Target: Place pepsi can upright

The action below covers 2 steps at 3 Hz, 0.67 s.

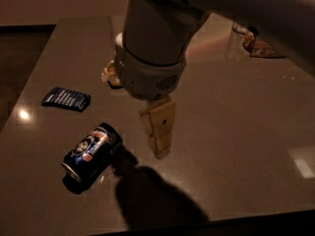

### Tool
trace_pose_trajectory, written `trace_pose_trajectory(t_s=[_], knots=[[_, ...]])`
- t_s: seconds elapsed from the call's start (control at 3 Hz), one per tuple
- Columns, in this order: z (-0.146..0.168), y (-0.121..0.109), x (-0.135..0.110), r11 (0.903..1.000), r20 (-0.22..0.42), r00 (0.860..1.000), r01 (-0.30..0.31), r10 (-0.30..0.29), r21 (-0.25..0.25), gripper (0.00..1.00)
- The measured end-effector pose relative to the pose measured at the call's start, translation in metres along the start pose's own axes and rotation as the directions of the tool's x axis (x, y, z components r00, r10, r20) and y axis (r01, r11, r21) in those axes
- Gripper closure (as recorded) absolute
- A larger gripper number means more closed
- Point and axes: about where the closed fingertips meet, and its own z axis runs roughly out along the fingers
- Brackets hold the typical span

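Observation:
The pepsi can will be gripped by my gripper across the middle of its body [92,152], between its silver end and its far end.
The pepsi can [91,150] lies on its side on the dark table at the lower left, dark blue with its round logo facing up and a silver end toward the front left. My gripper [159,149] hangs from the large white arm in the middle of the view, its tan fingers pointing down just to the right of the can and a little above the table. It does not touch the can and holds nothing.
A flat dark-blue snack packet [66,98] lies at the left. A yellow sponge [110,74] is mostly hidden behind the arm. A jar and packet [259,44] stand at the back right. The table's front edge [197,225] is close below.

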Motion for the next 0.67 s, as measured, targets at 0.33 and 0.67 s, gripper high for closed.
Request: trace_pose_trajectory(t_s=[0.33,0.67], knots=[[0.018,0.006,-0.033,0.991,-0.016,0.992,0.126,-0.127,-0.044,0.0],[0.056,0.008,-0.061,0.9691,-0.026,0.975,0.216,-0.221,-0.119,0.0]])
